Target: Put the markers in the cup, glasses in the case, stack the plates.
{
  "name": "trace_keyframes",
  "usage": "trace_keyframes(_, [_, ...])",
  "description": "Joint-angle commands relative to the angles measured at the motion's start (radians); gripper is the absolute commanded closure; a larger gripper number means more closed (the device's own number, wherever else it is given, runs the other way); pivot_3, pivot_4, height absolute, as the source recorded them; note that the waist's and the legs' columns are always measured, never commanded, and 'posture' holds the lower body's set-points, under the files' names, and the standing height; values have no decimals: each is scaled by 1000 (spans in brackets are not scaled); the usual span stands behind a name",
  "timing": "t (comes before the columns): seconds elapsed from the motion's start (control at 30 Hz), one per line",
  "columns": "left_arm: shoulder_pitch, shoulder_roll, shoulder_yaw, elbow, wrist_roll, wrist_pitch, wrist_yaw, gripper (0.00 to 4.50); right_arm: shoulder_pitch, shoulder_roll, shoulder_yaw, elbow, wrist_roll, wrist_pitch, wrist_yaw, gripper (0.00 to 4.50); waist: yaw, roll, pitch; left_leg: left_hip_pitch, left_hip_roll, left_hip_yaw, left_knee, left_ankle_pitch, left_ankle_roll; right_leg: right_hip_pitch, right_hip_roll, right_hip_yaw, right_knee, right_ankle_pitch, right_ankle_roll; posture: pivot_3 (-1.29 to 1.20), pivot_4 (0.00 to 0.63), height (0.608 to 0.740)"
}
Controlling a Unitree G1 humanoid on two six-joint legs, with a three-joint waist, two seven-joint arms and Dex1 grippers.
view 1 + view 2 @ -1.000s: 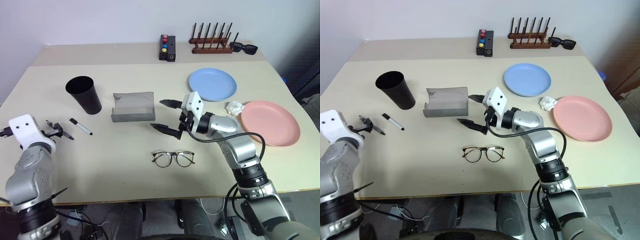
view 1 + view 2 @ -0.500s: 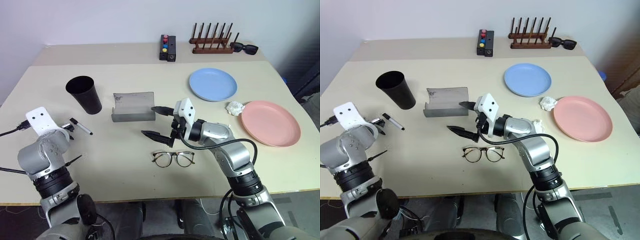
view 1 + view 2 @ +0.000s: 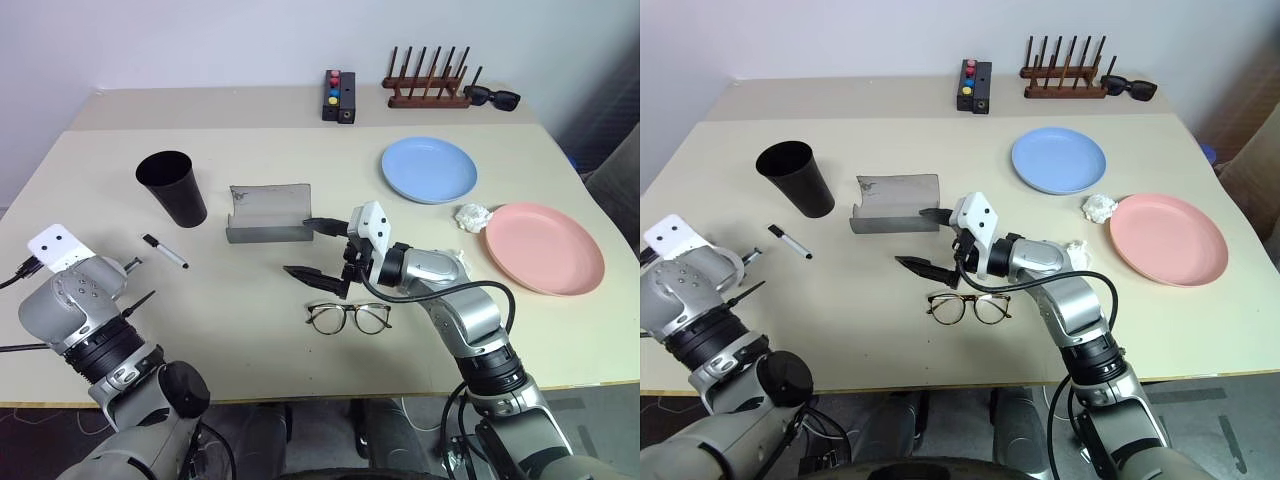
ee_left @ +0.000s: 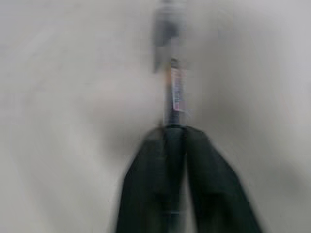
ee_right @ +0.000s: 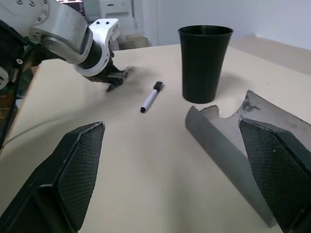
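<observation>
Next, I let go of the grey and black pen with my left gripper inside the upright black cup (image 3: 171, 172) behind the white marker.
My left gripper (image 4: 173, 128) is shut on the clear and black pen (image 4: 175, 92) at the table's left front, low over the tabletop. The white marker (image 3: 163, 252) with a black cap lies just right of it, in front of the upright black cup (image 3: 172, 187). The grey case (image 3: 267, 213) lies open at mid-table. My right gripper (image 3: 297, 245) hangs open beside the case's right end, pointing left, with nothing between its fingers. The glasses (image 3: 348, 318) lie on the table just in front of it. The light blue plate (image 3: 429, 169) and the pink plate (image 3: 543, 246) sit apart on the right.
A crumpled white paper ball (image 3: 469, 215) lies between the two plates. Along the back edge stand a black box with coloured buttons (image 3: 335, 95), a wooden peg rack (image 3: 425, 88) and black sunglasses (image 3: 492, 97).
My left wrist has turned down toward the table and its fingers have closed on the clear and black pen. The right gripper has edged left, closer to the case's end, and stays open.
</observation>
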State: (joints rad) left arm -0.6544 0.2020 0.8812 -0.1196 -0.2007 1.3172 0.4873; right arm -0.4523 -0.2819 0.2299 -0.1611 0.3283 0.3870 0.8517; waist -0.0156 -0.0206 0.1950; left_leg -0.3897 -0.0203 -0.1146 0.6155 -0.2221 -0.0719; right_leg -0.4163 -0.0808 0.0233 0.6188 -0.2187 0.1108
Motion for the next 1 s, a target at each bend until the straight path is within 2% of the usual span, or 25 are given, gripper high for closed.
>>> trace_keyframes(0.03, [-14,-7,8,5,13,-21,-1,4461,-5,1,2,-35,13,-16,8,0,-1,0,0,0,0,0,0,0,0,0,0,0,0,0,0,0,150,740])
trace_keyframes(0.17, [-3,5,-18,-2,32,-95,-7,4461,-6,-1,1,-30,10,-20,13,0,-2,0,0,0,0,0,0,0,0,0,0,0,0,0,0,0,150,740])
trace_keyframes(0.27, [23,28,-67,-44,28,-277,-63,4461,-6,-2,0,-28,9,-22,16,0,-3,-1,0,0,0,0,0,0,0,0,0,0,0,0,0,0,150,740])
trace_keyframes(0.43, [90,100,-223,-135,-6,-660,-321,4461,-19,12,1,-15,6,-32,9,0,-3,-2,1,-1,0,0,-1,0,-1,-2,0,0,0,0,0,0,150,740])
trace_keyframes(0.5, [96,110,-258,-136,-32,-754,-393,4461,-26,23,-3,-8,7,-39,4,0,1,-2,1,-2,0,0,-1,0,-1,-2,0,0,-1,0,0,0,150,740])
trace_keyframes(0.73, [17,147,-427,66,-16,-1020,-546,4461,-78,95,-10,43,-7,-103,-44,0,0,-2,1,-2,0,0,-1,1,-1,-1,0,0,-2,0,-1,0,150,740])
trace_keyframes(1.0, [-39,151,-518,312,25,-1236,-587,4461,-123,190,-9,108,-26,-184,-119,0,-6,-2,1,-2,0,0,-2,1,-1,-3,0,0,-1,0,0,0,150,740])
